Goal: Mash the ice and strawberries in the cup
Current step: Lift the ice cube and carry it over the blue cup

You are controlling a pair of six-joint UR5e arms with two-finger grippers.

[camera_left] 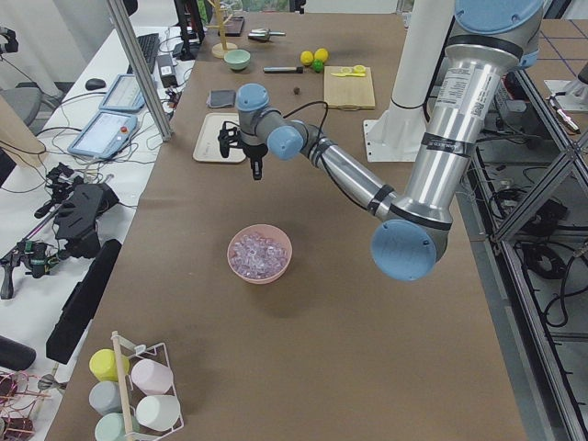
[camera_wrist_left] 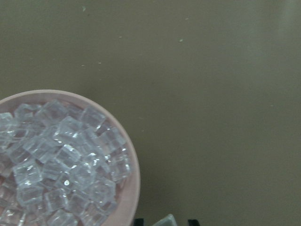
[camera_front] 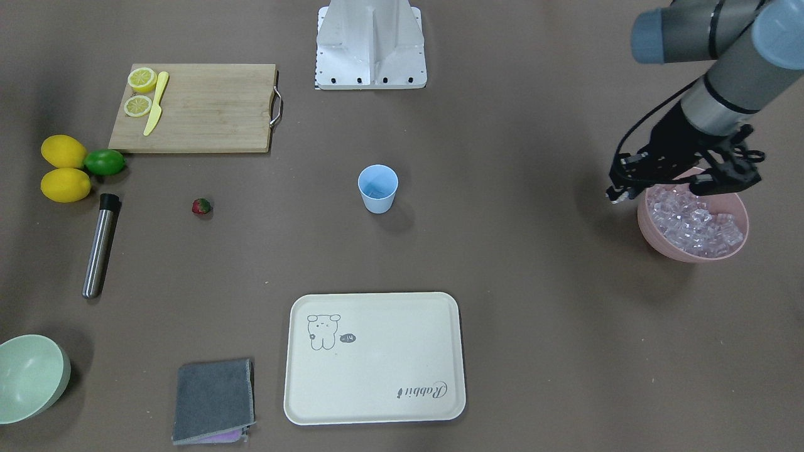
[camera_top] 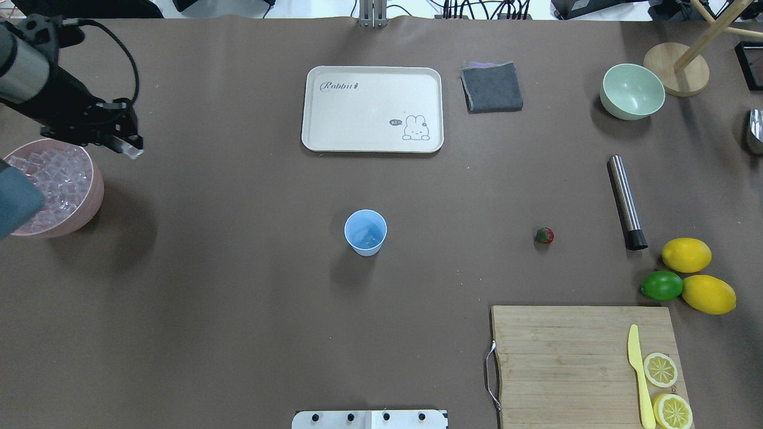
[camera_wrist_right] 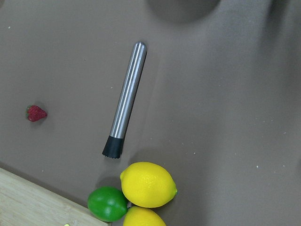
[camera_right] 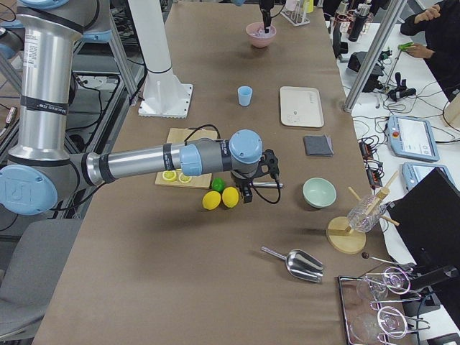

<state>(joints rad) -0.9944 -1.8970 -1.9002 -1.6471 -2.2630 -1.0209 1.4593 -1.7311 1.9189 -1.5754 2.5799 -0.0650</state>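
The robot's left gripper will release the ice cube, now just outside the pink bowl's rim, inside the light blue cup (camera_front: 378, 191), where another ice cube already lies.
The light blue cup (camera_top: 365, 232) stands upright mid-table. A pile of ice (camera_top: 50, 185) fills the pink bowl (camera_top: 95, 202) at the table's left end. My left gripper (camera_top: 132, 149) hangs just beyond the bowl's far rim, above the table, shut on one clear ice cube (camera_wrist_left: 164, 220) seen between its fingertips. The strawberry (camera_top: 544, 236) lies alone on the table, right of the cup. My right gripper (camera_right: 248, 192) shows only in the exterior right view, over the lemons; I cannot tell its state.
A steel muddler (camera_top: 626, 201) lies right of the strawberry. Two lemons (camera_top: 686, 255) and a lime (camera_top: 661, 285) sit near the cutting board (camera_top: 566, 357), which carries a yellow knife and lemon halves. The cream tray (camera_top: 372, 108), grey cloth (camera_top: 492, 87) and green bowl (camera_top: 632, 91) line the far side.
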